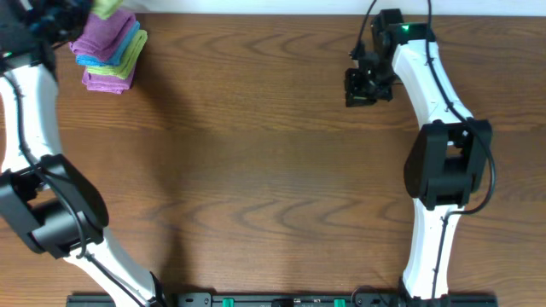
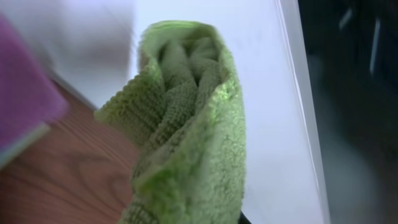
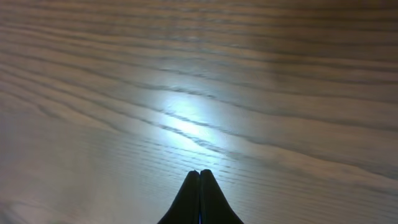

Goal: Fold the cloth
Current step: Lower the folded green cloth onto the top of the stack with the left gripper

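Note:
I will release the lime-green cloth from my left gripper onto the purple cloth (image 1: 102, 22) that is on top of the folded stack.
The lime-green cloth (image 1: 107, 7) is bunched up and lifted at the far left back corner, above the stack of folded cloths. In the left wrist view the cloth (image 2: 186, 130) fills the middle as a crumpled roll and hides the fingers. My left gripper (image 1: 90, 10) is shut on the cloth and holds it off the table. My right gripper (image 1: 363, 85) is shut and empty over bare wood at the back right. Its closed fingertips (image 3: 199, 173) show just above the table.
A stack of folded purple, blue and green cloths (image 1: 109, 53) lies at the back left, under the held cloth. A purple one (image 2: 25, 106) shows blurred in the left wrist view. The brown wooden table (image 1: 256, 170) ends at a white edge (image 2: 273, 93) behind.

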You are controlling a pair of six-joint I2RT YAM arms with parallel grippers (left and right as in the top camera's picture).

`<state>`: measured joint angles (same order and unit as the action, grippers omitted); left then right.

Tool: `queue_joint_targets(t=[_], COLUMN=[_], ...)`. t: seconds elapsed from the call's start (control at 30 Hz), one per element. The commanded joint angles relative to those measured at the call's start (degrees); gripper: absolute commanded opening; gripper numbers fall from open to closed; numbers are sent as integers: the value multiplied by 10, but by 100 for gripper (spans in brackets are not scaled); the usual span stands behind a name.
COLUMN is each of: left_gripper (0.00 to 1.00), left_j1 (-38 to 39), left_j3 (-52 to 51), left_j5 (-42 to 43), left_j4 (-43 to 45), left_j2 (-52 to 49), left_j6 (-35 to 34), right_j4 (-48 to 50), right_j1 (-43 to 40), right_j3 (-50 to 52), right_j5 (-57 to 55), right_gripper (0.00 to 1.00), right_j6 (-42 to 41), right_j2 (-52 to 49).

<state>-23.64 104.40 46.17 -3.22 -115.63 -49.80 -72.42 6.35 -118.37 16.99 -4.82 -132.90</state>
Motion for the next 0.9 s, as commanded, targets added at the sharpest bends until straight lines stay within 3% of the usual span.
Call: queue_joint_targets(t=[0.0, 0.13, 0.4, 0.7, 0.87], left_gripper=[6, 6, 6, 6, 6], left_j1=[-17, -30, -33, -33, -33], left_j3=[0, 0, 0, 0, 0], left_j5=[-34, -48, -32, -25, -20], left_j4=[8, 50, 244, 271, 271], left_j2=[-4, -23, -129, -199, -205], left_j6=[-19, -25, -147, -211, -214], right_j4=[-1, -3, -6, -11, -9], right_j1=[17, 30, 45, 45, 45], right_j3=[-9, -9, -9, -9, -9], right_j5=[7, 8, 20, 19, 19], right_gripper=[1, 1, 1, 2, 1], right_j6=[12, 12, 12, 12, 10], right_j2=[4, 4, 4, 4, 4])
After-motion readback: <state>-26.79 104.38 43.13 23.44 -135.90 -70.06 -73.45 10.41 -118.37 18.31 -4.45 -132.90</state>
